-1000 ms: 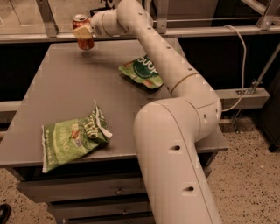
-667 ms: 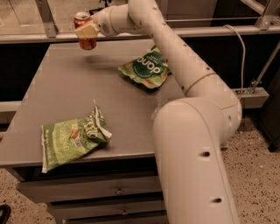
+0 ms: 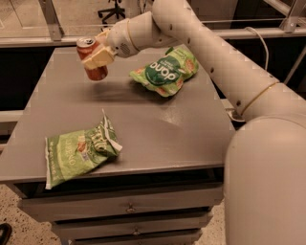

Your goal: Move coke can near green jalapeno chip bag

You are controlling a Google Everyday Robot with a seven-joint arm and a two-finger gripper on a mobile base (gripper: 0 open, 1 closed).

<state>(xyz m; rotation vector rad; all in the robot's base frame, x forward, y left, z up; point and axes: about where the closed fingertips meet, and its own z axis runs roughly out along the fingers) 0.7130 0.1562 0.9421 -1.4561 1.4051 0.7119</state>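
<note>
The green jalapeno chip bag is on the table. I should have my gripper let go of the coke can on the grey table (image 3: 86,115) close behind that bag.
My gripper (image 3: 95,56) is shut on the coke can (image 3: 90,47), a small red can with a silver top. It holds the can tilted in the air above the far left part of the grey table (image 3: 158,124). The green jalapeno chip bag (image 3: 76,152), light green and wrinkled with white edges, lies flat at the table's front left corner, well below and in front of the can. My white arm reaches in from the right across the table.
A brighter green bag with a dark green round logo (image 3: 166,71) lies at the back middle of the table. Drawers (image 3: 129,208) are under the table's front edge. A rail (image 3: 43,40) and an office chair (image 3: 112,9) stand behind.
The gripper has brought the can forward from the table's far edge, over the tabletop. Both bags lie where they were.
</note>
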